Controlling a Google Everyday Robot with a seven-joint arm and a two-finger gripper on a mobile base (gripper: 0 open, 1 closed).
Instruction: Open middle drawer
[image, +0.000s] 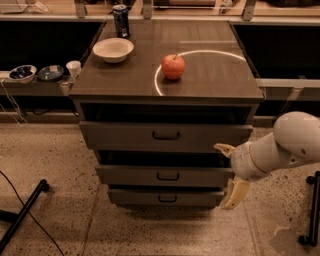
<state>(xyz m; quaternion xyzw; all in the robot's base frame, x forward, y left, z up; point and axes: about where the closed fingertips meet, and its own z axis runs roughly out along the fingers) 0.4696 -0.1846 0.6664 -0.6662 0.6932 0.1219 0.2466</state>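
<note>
Next, my gripper closes on the top edge of the middle drawer (204, 168), between the drawer's bar handle and the end closest to my arm.
The middle drawer (130, 176) is a grey-brown flat front with a small dark bar handle (168, 176) at its centre, between a taller top drawer (120, 136) and a narrower bottom drawer (135, 197). A dark gap shows above its front. My gripper (230, 172) is at the right end of the middle drawer's front, on a white arm coming in from the right. It is open: one finger (224, 148) is level with the top drawer's lower edge, the other (235, 194) is level with the bottom drawer. It holds nothing.
On the cabinet top (210, 75) sit a red apple (173, 67), a white bowl (113, 49) and a dark can (120, 20). A low shelf at the left holds bowls (22, 73) and a cup (73, 68). A black stand leg (22, 215) lies on the floor at the left.
</note>
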